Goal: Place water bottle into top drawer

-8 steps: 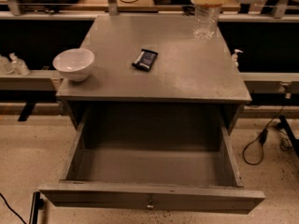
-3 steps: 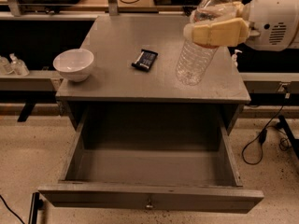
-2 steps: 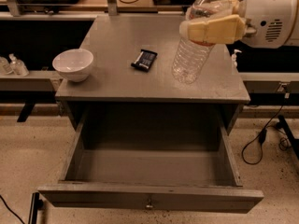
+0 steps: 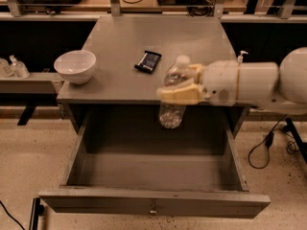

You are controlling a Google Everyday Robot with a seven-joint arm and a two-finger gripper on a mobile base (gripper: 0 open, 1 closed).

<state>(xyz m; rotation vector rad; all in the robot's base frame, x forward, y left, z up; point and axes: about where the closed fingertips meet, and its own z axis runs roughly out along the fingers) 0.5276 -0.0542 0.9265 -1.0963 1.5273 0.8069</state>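
Next, I set the water bottle, still hanging above the open drawer, down with my gripper on the drawer's bottom behind the metal knob [image 4: 165, 173].
The water bottle [image 4: 171, 107] is a clear ribbed plastic bottle with a white cap. It hangs nearly upright in the air above the back of the open top drawer [image 4: 153, 174]. My gripper [image 4: 182, 87] reaches in from the right and is shut on the water bottle around its upper half. The drawer is pulled fully out, with nothing in it, and its grey front panel has a small metal knob [image 4: 153, 208] at the centre. The bottle's bottom is still above the drawer floor.
On the grey cabinet top [image 4: 158, 42] stand a white bowl [image 4: 75, 66] at the left edge and a small dark packet [image 4: 147, 61] in the middle. A small pump bottle [image 4: 241, 56] stands behind my arm on the right. Cables lie on the floor at the right.
My gripper has carried the bottle from over the cabinet's right side forward and down, and it is now in front of the cabinet top, over the open drawer.
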